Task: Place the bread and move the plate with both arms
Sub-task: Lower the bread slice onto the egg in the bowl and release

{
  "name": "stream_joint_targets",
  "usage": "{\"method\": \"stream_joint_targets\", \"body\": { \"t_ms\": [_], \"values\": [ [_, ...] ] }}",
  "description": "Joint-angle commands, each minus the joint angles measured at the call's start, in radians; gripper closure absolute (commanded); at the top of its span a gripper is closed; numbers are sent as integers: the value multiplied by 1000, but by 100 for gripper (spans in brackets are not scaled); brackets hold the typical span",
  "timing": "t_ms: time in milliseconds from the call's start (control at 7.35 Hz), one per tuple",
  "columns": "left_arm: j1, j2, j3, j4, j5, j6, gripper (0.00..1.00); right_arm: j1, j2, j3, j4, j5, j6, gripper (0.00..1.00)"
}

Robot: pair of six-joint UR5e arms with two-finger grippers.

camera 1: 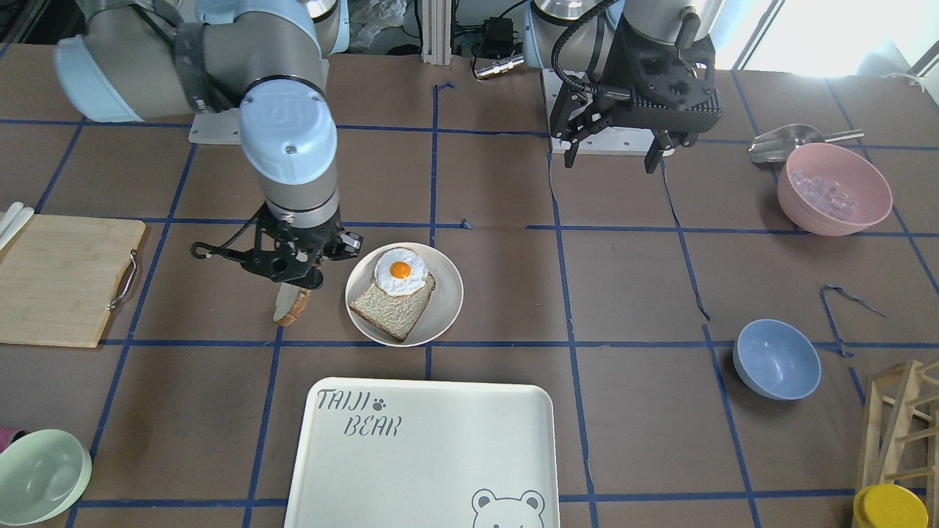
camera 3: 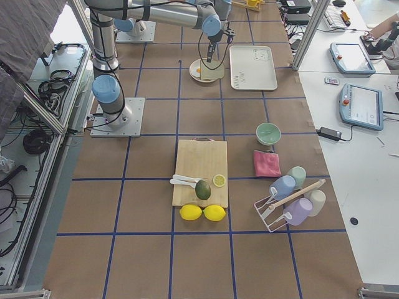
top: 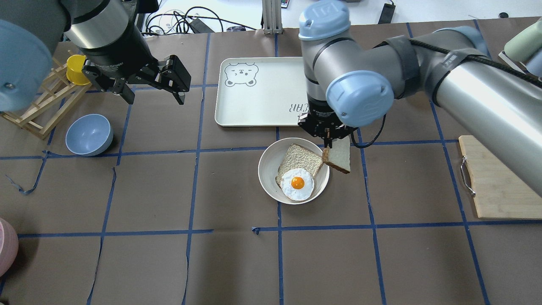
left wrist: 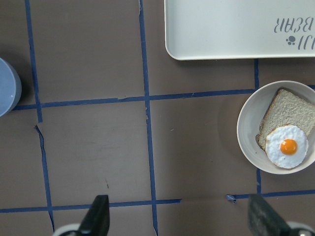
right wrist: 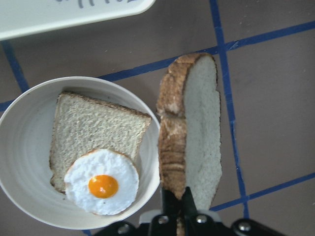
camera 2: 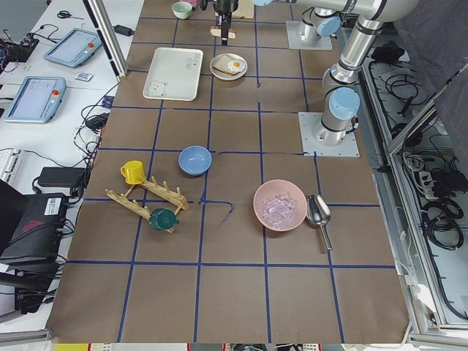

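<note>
Next, I let go of the bread with my right gripper over the fried egg's edge and the tanner slice point(camera 1: 384, 294) point(right wrist: 122, 150) on the plate.
My right gripper point(top: 328, 142) is shut on the bread point(top: 338, 157), a pale slice hanging on edge just off the plate's right rim in the overhead view. The right wrist view shows the bread point(right wrist: 197, 132) pinched in my shut gripper point(right wrist: 178, 201), beside the plate point(right wrist: 24, 147). The round off-white plate point(top: 269, 167) holds a tanner slice point(top: 301, 159) with a fried egg point(top: 297, 183) on it. My left gripper point(top: 152, 95) is open and empty, held high and well off to the plate's left. The left wrist view shows the plate point(left wrist: 246, 132) at its right.
The "TAIJI BEAR" tray point(top: 254, 106) lies just beyond the plate. A blue bowl point(top: 89, 134) and a wooden rack point(top: 42, 101) with a yellow cup are at the left. A cutting board point(top: 499, 178) is at the right. A pink bowl point(camera 1: 834, 188) stands near the left arm's base.
</note>
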Motion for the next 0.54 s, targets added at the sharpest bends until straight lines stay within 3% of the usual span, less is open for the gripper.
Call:
{"method": "stream_joint_targets", "body": {
  "t_ms": [0,408],
  "values": [
    [0,1,-1,0,0,1,0,59,29,9,-16,41,92,100],
    [0,1,-2,0,0,1,0,88,51,20,-49,41,115,100]
  ]
}}
